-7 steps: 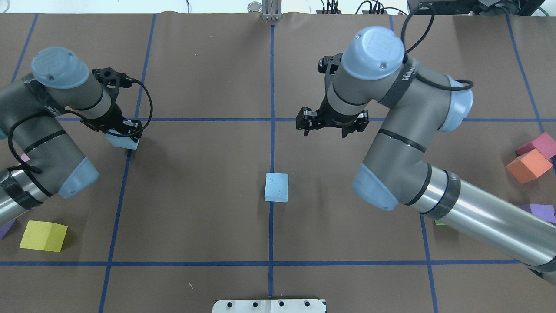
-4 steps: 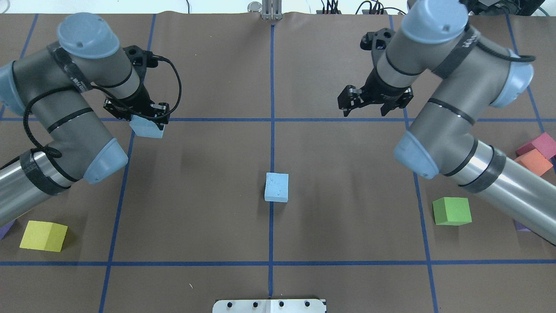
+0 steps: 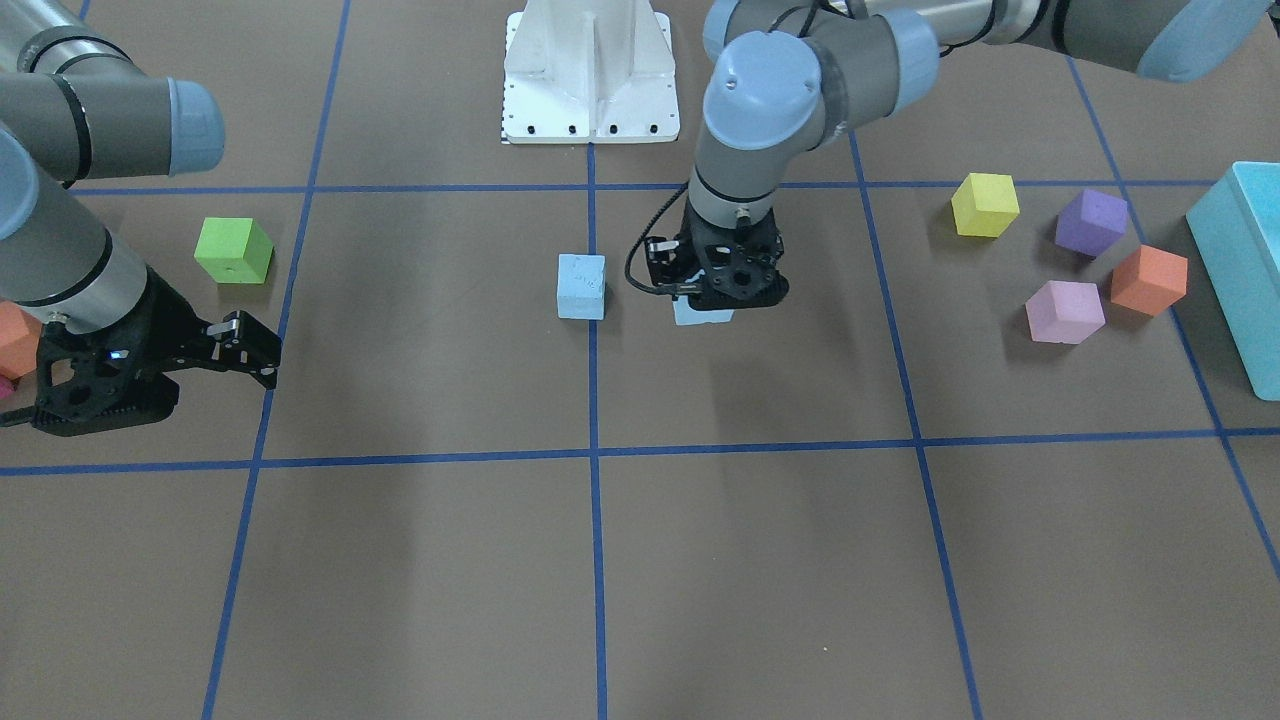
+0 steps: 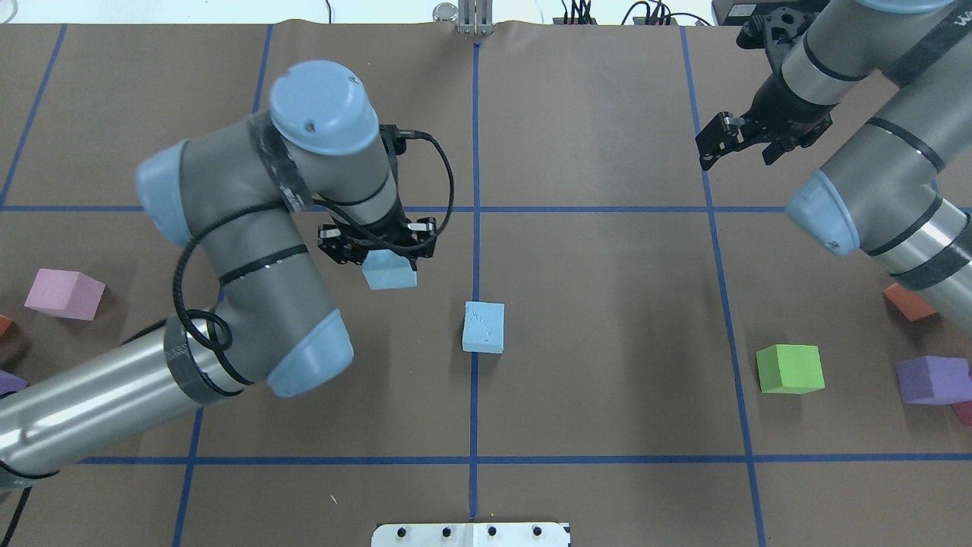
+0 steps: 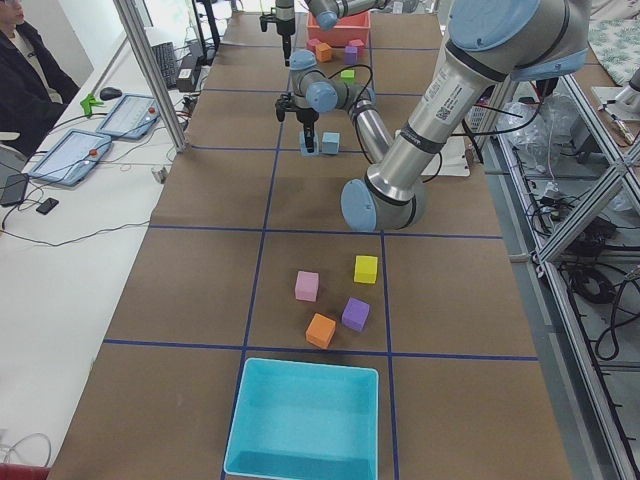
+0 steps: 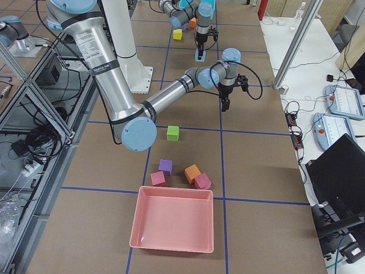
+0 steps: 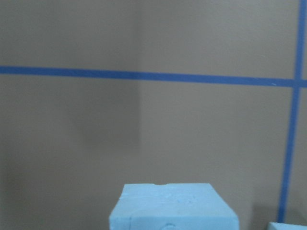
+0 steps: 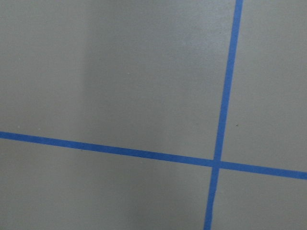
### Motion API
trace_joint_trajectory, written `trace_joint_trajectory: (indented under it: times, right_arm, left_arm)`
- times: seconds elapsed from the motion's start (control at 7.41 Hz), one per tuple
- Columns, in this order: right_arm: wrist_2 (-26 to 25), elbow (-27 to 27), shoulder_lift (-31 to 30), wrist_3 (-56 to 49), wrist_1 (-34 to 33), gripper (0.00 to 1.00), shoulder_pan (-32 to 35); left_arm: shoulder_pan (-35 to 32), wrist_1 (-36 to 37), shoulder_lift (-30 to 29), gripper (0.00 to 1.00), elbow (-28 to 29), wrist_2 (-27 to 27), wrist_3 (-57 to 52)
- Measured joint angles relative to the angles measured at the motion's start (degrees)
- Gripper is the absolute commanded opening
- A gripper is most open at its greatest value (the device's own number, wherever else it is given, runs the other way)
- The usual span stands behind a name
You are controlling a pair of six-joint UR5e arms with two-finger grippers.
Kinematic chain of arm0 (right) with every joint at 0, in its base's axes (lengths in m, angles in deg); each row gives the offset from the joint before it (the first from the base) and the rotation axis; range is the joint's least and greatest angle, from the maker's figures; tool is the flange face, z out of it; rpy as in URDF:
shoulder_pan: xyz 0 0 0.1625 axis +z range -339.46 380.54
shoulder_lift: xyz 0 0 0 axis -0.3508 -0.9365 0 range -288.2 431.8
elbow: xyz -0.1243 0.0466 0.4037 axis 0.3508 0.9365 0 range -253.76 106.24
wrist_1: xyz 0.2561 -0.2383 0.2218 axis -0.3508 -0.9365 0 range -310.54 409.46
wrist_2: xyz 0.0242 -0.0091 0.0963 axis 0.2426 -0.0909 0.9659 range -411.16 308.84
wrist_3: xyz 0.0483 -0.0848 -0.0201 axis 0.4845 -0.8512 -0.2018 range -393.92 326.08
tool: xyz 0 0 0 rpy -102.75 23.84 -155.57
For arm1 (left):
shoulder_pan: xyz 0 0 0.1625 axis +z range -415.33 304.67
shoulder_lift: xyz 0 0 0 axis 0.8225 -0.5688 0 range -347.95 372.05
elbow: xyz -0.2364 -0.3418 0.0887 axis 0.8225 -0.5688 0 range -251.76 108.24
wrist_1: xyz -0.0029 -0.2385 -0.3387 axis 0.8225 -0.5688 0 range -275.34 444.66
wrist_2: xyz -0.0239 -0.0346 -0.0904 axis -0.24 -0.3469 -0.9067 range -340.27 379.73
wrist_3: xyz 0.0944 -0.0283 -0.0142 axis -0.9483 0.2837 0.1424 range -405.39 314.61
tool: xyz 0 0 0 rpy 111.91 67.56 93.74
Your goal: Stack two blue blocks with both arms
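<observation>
Next, my left gripper releases the blue block it is holding on top of the second blue block (image 3: 582,269), on the centre tape line.
My left gripper (image 4: 378,260) is shut on one pale blue block (image 4: 390,275) and holds it above the table, just left of and beyond the centre. It also shows in the front-facing view (image 3: 722,292), where the held block (image 3: 703,316) peeks out below it. The left wrist view shows that block (image 7: 172,208) at the bottom edge. The second blue block (image 4: 484,327) rests on the centre tape line, a short way from the held one (image 3: 581,286). My right gripper (image 4: 743,150) is open and empty at the far right (image 3: 225,352).
A green cube (image 4: 790,368), a purple cube (image 4: 932,379) and an orange cube (image 4: 907,301) lie on the right. A pink cube (image 4: 64,293) lies on the left. A turquoise bin (image 3: 1245,270) stands at the left end and a pink bin (image 6: 174,225) at the right end.
My left arm has carried the blue block right and nearer, close to the centre block. My right arm has drawn back to the far right, still open.
</observation>
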Motion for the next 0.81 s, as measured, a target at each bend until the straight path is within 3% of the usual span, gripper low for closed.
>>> trace_joint_trajectory:
  times: [0.4,0.81]
  right_arm:
    - [0.5,2.0,-0.4,-2.5,0.1,1.0,1.8]
    - [0.6,2.2,-0.5,-3.0,0.1,1.0,1.9]
  left_arm:
    - [5.7,0.1,-5.1,0.44,3.3,3.4,4.1]
    - [6.6,-0.2,-8.6,0.42,7.9,3.9,3.9]
